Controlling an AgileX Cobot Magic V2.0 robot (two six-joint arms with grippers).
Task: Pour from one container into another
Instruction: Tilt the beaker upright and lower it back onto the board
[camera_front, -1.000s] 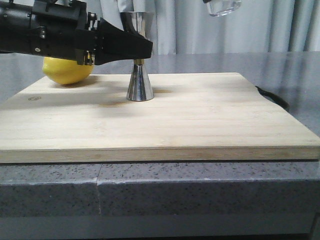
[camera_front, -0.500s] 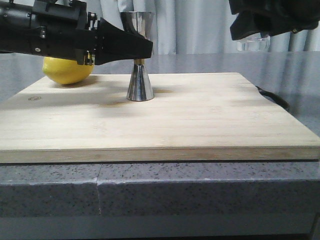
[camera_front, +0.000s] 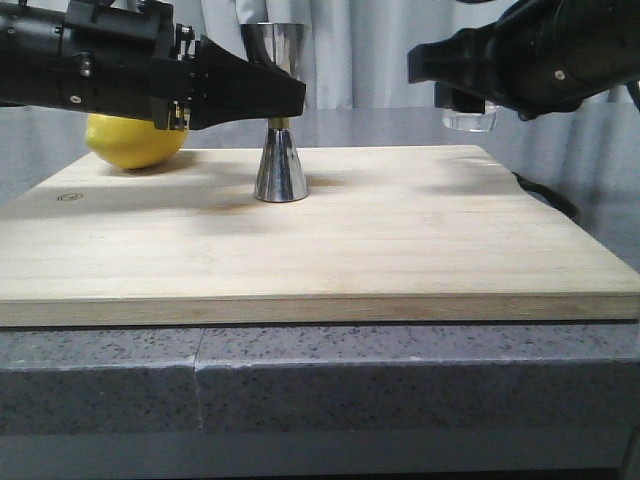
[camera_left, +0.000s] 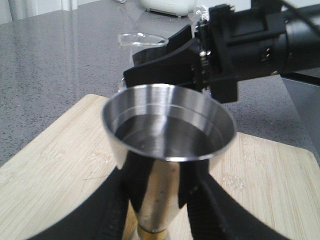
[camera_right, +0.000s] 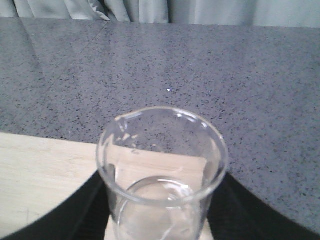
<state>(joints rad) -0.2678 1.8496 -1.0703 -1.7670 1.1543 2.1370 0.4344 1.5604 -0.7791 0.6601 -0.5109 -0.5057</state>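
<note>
Next, my right gripper sets the clear glass beaker on the board's far corner (camera_front: 447, 162) near the dark cable.
The steel jigger (camera_front: 279, 165) stands upright on the wooden board (camera_front: 400, 230), left of its middle. My left gripper (camera_front: 285, 98) is shut on the jigger's upper cone near the brass waist. In the left wrist view the jigger's cup (camera_left: 167, 125) shows a liquid surface inside, and black fingers (camera_left: 107, 210) flank its cone. My right gripper (camera_front: 450, 75) is shut on the clear glass beaker (camera_front: 470, 120), upright and hanging just above the board's far right corner. The right wrist view shows the beaker (camera_right: 162, 165) from above, with the board's corner behind it.
A yellow lemon (camera_front: 135, 140) lies at the board's far left corner, behind my left arm. The board rests on a grey speckled counter (camera_front: 300, 380). A dark cable (camera_front: 548, 195) runs off the board's right edge. Curtains hang behind.
My right gripper has come down from the top of the view with the beaker, which went from tilted to upright and now hangs low. The left gripper and jigger have not moved.
</note>
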